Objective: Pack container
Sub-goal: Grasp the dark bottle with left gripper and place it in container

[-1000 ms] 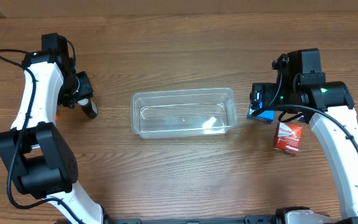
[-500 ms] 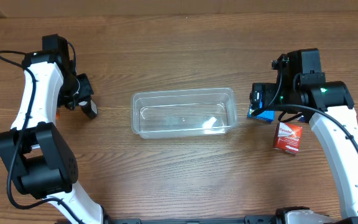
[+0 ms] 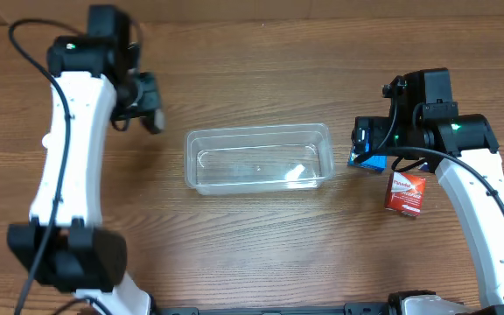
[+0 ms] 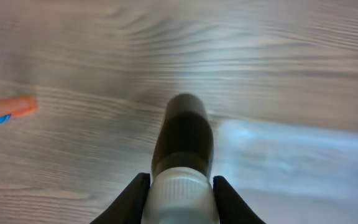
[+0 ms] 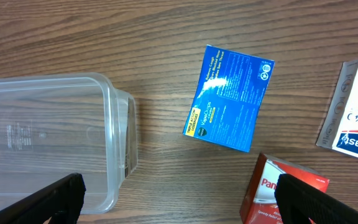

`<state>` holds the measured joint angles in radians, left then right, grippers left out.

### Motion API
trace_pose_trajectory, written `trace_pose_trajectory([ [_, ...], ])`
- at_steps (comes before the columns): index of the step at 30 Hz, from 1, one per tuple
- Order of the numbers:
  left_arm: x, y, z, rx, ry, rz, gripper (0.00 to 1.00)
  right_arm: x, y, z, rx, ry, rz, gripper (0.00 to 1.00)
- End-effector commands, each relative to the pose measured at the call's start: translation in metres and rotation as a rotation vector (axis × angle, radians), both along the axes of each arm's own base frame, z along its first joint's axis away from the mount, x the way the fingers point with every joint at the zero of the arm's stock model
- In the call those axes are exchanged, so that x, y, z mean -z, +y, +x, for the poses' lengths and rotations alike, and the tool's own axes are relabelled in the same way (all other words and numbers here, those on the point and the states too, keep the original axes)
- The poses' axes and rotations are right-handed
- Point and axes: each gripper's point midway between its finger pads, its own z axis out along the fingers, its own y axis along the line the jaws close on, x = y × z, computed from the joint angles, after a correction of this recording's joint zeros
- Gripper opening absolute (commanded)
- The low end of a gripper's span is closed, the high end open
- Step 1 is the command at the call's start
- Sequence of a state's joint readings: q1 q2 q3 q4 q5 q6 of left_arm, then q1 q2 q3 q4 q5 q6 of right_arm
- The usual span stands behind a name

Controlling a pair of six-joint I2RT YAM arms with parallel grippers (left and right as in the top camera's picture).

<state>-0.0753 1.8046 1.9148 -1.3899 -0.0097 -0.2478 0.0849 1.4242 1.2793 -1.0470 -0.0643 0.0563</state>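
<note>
The dark bottle, now held above the table, will be let go by my left gripper inside the clear plastic container, at the end [image 3: 207, 169] [image 4: 260, 169] farthest from the red box.
The clear plastic container [image 3: 259, 158] lies empty in the middle of the table; it also shows in the right wrist view [image 5: 48, 140] and blurred in the left wrist view [image 4: 291, 155]. My left gripper [image 3: 150, 114] is shut on a dark bottle with a white cap [image 4: 182, 155] and holds it above the table, up and left of the container. My right gripper [image 3: 370, 147] is open and empty, hovering right of the container over a blue box [image 5: 229, 98] and a red box [image 5: 281, 190].
The red box [image 3: 406, 193] lies right of the container. A white packet [image 5: 353, 115] lies at the far right of the right wrist view. An orange tube [image 4: 8, 111] lies on the table at the left of the left wrist view.
My left gripper has lifted the bottle off the table and moved up and right toward the container. The right arm has not moved.
</note>
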Motion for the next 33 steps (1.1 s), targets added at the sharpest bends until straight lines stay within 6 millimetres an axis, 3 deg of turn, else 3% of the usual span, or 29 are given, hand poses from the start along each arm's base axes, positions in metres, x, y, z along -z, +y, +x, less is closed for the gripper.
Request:
trace_pose_trajectory([
  [1, -0.049, -0.040, -0.032, 0.018, -0.082, -0.055, 0.04, -0.012, 0.001, 0.007, 0.007, -0.036, 0.011, 1.00],
  [4, -0.037, -0.062, -0.054, 0.042, 0.009, -0.072, 0.04, -0.012, 0.001, 0.007, 0.007, -0.036, 0.011, 1.00],
  [7, -0.014, -0.082, -0.061, 0.096, 0.062, -0.082, 0.04, -0.012, 0.001, 0.007, 0.007, -0.036, 0.011, 1.00],
  [9, 0.008, -0.089, -0.061, 0.102, 0.090, -0.078, 0.04, -0.012, 0.001, 0.006, 0.007, -0.034, 0.011, 1.00],
  [10, 0.029, -0.091, -0.055, 0.104, 0.089, -0.077, 0.04, -0.012, 0.001, 0.006, 0.007, -0.031, 0.011, 1.00],
  [16, 0.074, -0.087, -0.040, 0.088, 0.076, -0.049, 0.04, -0.012, 0.001, 0.006, 0.007, -0.031, 0.011, 1.00],
  [18, 0.085, -0.079, -0.035, 0.074, 0.082, 0.008, 0.04, -0.012, 0.001, 0.006, 0.007, -0.031, 0.011, 1.00],
  [27, 0.125, -0.081, -0.023, 0.063, 0.147, 0.035, 0.05, -0.012, 0.001, 0.006, 0.007, -0.032, 0.011, 1.00],
  [28, 0.127, -0.081, -0.023, 0.063, 0.153, 0.036, 0.12, -0.012, 0.001, 0.006, 0.007, -0.032, 0.011, 1.00],
  [31, 0.129, -0.081, -0.023, 0.064, 0.156, 0.038, 0.54, -0.012, 0.001, 0.006, 0.007, -0.032, 0.011, 1.00],
  [33, 0.129, -0.081, -0.023, 0.064, 0.154, 0.039, 0.60, -0.012, 0.001, 0.006, 0.007, -0.031, 0.011, 1.00],
])
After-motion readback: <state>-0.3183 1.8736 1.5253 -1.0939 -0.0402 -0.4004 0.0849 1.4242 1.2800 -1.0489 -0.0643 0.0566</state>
